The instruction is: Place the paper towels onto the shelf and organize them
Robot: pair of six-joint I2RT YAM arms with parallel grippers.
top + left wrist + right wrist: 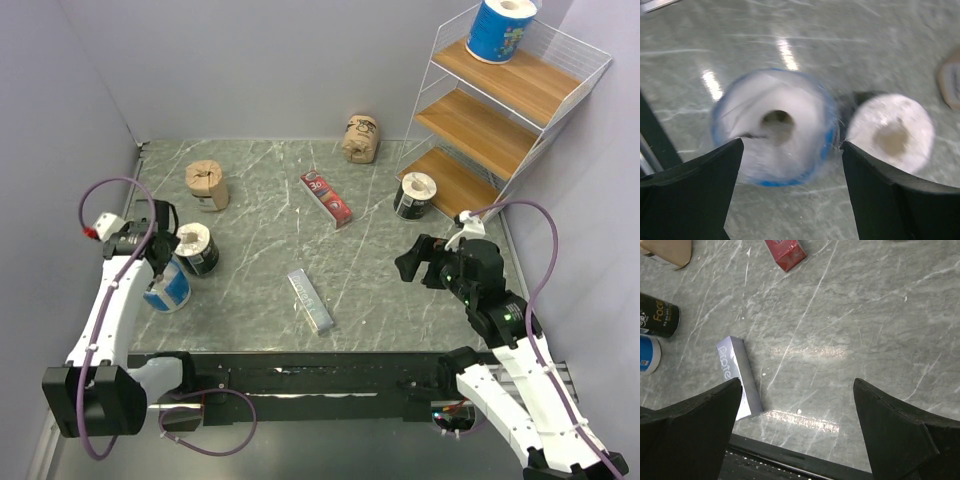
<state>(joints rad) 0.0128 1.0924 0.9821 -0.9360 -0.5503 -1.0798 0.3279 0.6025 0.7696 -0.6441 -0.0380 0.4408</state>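
My left gripper will close next on the blue roll's side (152,295) (747,159), on the part that faces away from the black roll next to it.
The white wire shelf (500,110) stands at the back right, with one blue roll (505,28) on its top tier. A black roll (415,195) stands at the near-left end of the lowest tier; I cannot tell whether it is on the tier or on the table. A tan roll (360,138) lies at the back, another tan roll (206,185) at the left. My left gripper (158,262) is open over a blue roll (168,287), which shows blurred between the fingers (774,125), beside a black roll (195,248) (891,131). My right gripper (420,262) (797,390) is open and empty above the table.
A flat red packet (327,197) (785,251) lies mid-table. A grey bar (311,299) (739,377) lies near the front edge, left of my right gripper. Grey walls close in the left, back and right sides.
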